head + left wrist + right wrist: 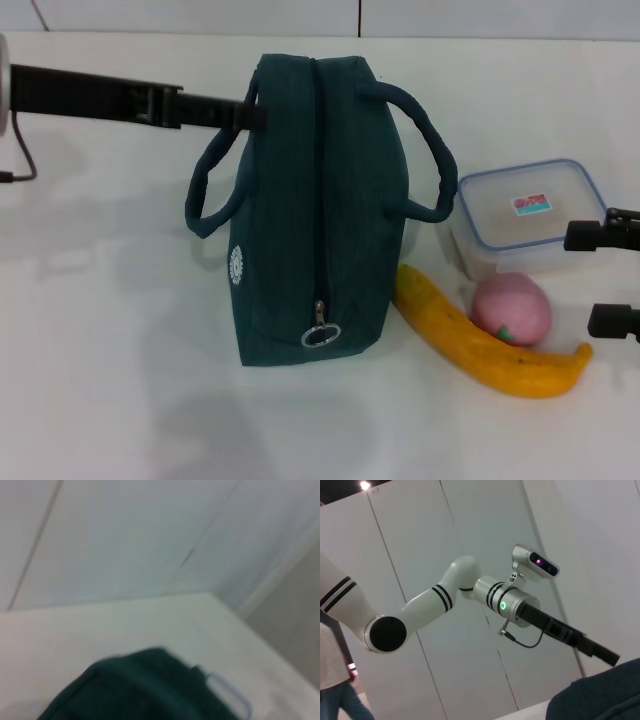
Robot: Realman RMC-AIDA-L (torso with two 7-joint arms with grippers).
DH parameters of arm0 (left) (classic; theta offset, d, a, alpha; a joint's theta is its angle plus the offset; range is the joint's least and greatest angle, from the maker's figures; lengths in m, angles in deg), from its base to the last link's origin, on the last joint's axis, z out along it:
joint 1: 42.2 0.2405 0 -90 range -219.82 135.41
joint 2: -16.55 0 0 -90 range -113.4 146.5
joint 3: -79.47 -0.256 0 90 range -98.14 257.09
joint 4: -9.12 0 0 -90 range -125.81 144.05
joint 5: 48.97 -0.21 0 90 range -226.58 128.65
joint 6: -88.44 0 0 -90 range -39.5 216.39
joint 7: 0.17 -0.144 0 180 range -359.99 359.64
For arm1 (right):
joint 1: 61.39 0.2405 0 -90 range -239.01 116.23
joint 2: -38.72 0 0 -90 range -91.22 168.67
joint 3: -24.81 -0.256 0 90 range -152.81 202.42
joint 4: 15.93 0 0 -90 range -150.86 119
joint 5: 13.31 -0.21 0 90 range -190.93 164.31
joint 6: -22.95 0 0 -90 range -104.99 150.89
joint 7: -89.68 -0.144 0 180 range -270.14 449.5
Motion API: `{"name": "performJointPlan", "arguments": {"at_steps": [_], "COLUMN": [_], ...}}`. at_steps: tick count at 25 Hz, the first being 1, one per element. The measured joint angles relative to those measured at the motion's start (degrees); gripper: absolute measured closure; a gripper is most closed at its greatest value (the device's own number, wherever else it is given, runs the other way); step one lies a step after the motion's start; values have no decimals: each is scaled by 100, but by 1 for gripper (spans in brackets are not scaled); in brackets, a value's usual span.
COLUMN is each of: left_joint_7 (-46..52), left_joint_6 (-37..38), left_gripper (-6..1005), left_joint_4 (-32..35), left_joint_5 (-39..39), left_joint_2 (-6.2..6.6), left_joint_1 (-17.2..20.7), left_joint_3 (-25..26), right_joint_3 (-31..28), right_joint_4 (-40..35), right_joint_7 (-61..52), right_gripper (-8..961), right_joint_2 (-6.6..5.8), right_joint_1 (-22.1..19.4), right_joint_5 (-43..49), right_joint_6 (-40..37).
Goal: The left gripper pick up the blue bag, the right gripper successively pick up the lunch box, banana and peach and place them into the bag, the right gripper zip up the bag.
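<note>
I need to move my right gripper to the lunch box next and close it on its short side (pixel 600 203) farthest from the blue bag.
The dark green bag (pixel 310 200) stands upright mid-table, its top zipper running down to a ring pull (pixel 321 335) at the near end. My left gripper (pixel 255 113) reaches in from the left, its tip at the top of the bag's left handle (pixel 210 190). To the right lie the clear lunch box (pixel 530 215) with a blue rim, the pink peach (pixel 512 308) and the yellow banana (pixel 480 345). My right gripper (pixel 605 278) stands open at the right edge, beside the lunch box and peach. The left wrist view shows the bag (pixel 145 690) and the lunch box rim (pixel 230 692).
The white table (pixel 120 380) reaches a pale wall behind. In the right wrist view the left arm (pixel 470 590) stretches over the bag (pixel 600 695), and a person (pixel 335 680) stands at the room's edge.
</note>
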Motion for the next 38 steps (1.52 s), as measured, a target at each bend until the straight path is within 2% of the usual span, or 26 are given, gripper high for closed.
{"name": "performJointPlan", "arguments": {"at_steps": [2,9,18,25,34,36,38], "left_joint_7": [287,707,996,1103,962,985,989], "left_joint_6": [21,26,-1,-21,26,28,29], "left_gripper": [110,110,109,168,245,481,541], "left_joint_4": [71,59,-230,-521,-539,-542,-534], "left_joint_5": [-241,-297,-819,-1352,-1251,-1250,-1249], "left_joint_2": [-13,-23,-54,-68,-10,-25,-40], "left_joint_1": [-19,-103,-563,-930,-1042,-1041,-1031], "left_joint_3": [-132,-402,-433,-468,-543,-532,-533], "right_joint_3": [0,0,-5,-69,-88,-88,-88], "right_joint_4": [29,109,217,217,215,218,253], "right_joint_7": [33,133,289,298,304,304,304], "right_gripper": [97,97,98,99,100,100,100], "right_joint_2": [0,-3,-9,-9,-2,0,0], "right_joint_1": [-24,-75,-137,-168,-224,-224,-220], "right_joint_5": [0,0,-9,-12,-10,-11,-12], "right_joint_6": [7,11,19,31,150,154,162]}}
